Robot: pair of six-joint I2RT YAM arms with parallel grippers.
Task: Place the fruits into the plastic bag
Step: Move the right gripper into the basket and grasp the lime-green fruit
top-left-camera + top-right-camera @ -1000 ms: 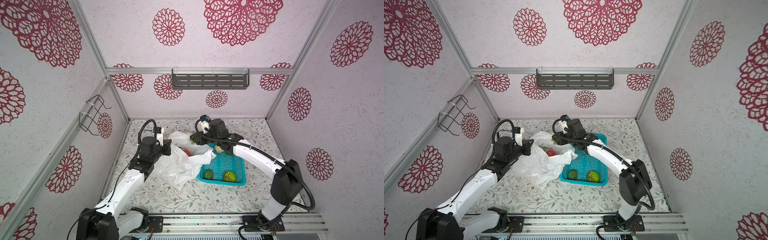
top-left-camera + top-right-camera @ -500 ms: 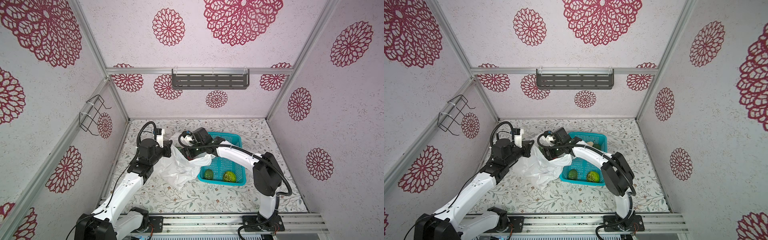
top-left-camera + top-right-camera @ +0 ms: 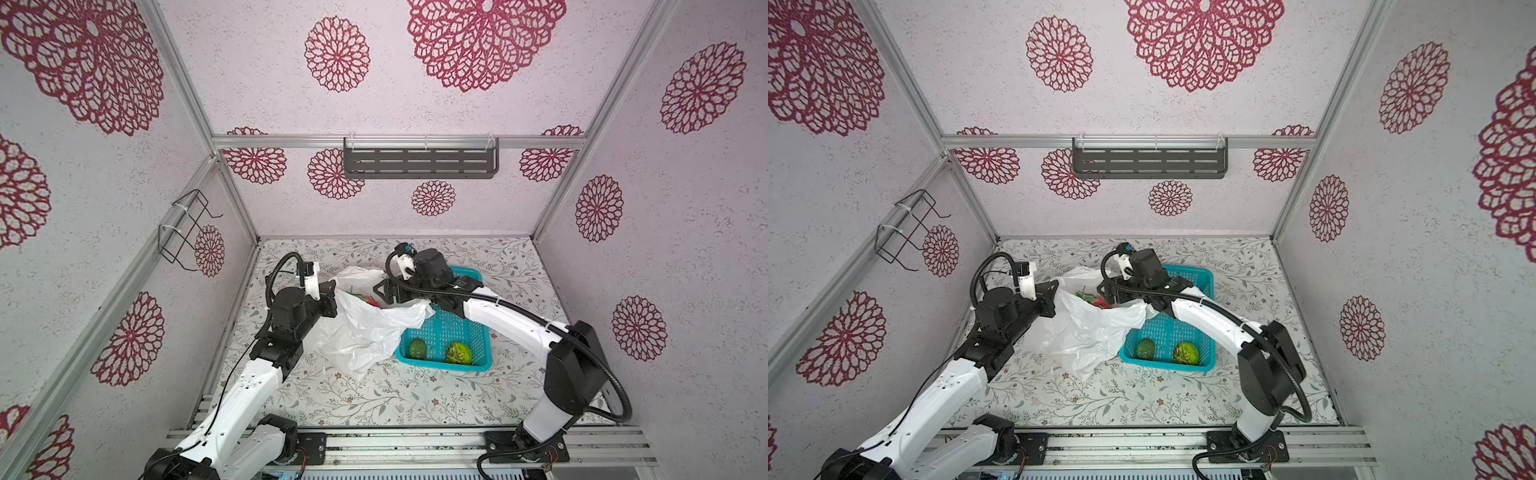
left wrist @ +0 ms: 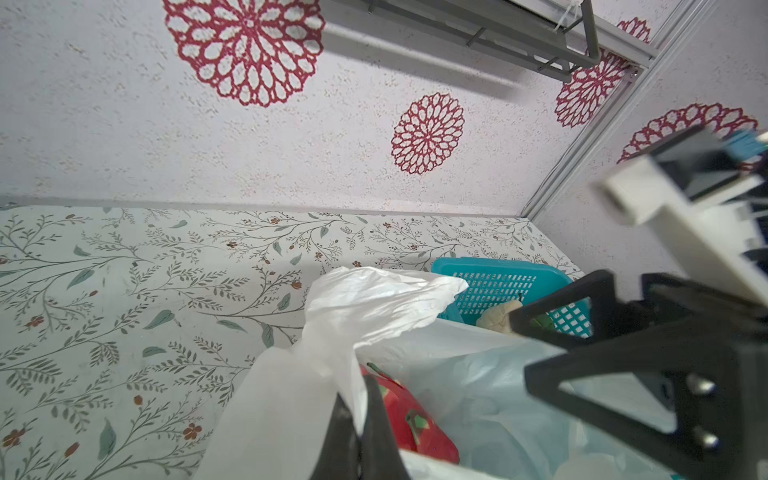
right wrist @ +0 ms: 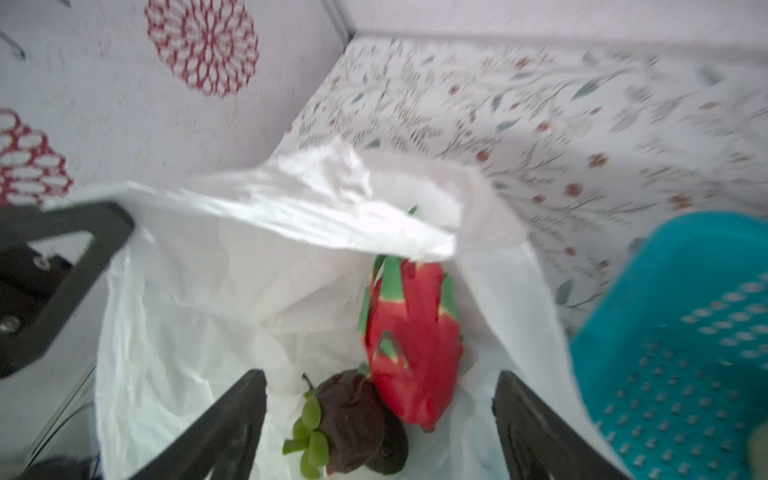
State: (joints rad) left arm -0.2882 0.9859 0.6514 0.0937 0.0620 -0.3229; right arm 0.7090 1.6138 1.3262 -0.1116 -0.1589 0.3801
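Note:
The bumpy light-green ball sits beside the smooth dark green fruit at the basket's near end, and my right gripper should close on the middle of the bumpy light-green ball [image 3: 458, 353].
The white plastic bag [image 3: 365, 322] [image 3: 1088, 326] lies left of the teal basket [image 3: 440, 366], its mouth held up. My left gripper [image 3: 332, 291] [image 4: 358, 399] is shut on the bag's edge. My right gripper [image 3: 384, 291] [image 5: 380, 378] hangs open over the bag's mouth, holding nothing. Inside the bag lie a red fruit with green leaves [image 5: 411, 332] and a dark brown fruit [image 5: 357, 419] with small green bits [image 5: 309, 432]. In the basket sit a smooth dark green fruit [image 3: 417, 348] and a bumpy light-green ball [image 3: 459, 353]. A pale fruit [image 4: 498, 316] shows at the basket's far end.
A grey slotted shelf [image 3: 419, 163] hangs on the back wall and a black wire rack [image 3: 185, 232] on the left wall. A metal rail [image 3: 415, 449] with both arm bases runs along the front edge. The right arm arches over the basket.
My right gripper now hangs slightly lower over the bag's mouth, and its jaws spread wide. My left gripper kept its hold on the bag's edge.

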